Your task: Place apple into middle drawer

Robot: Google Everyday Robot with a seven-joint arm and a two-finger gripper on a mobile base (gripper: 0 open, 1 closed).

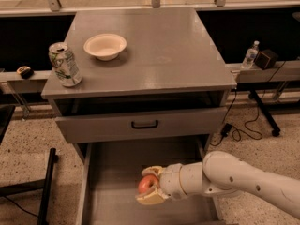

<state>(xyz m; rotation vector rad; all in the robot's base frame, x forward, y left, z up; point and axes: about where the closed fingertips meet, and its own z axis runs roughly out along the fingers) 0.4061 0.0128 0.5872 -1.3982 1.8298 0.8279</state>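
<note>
The robot's gripper should release the apple on the bare bottom of the middle drawer (153,191), straight out from the black handle.
The red-orange apple (147,183) is held between the two cream fingers of my gripper (151,186), which is shut on it. The white arm reaches in from the lower right. The gripper and apple are over the middle drawer (117,163), a wide grey tray pulled open below the cabinet top, over its bare floor near the middle. I cannot tell whether the apple touches the drawer floor.
Above the open drawer is a grey drawer front with a black handle (144,124). On the cabinet top (159,41) stand a white bowl (105,45) and a drink can (64,64) near the left edge. A water bottle (250,55) stands on the shelf at right.
</note>
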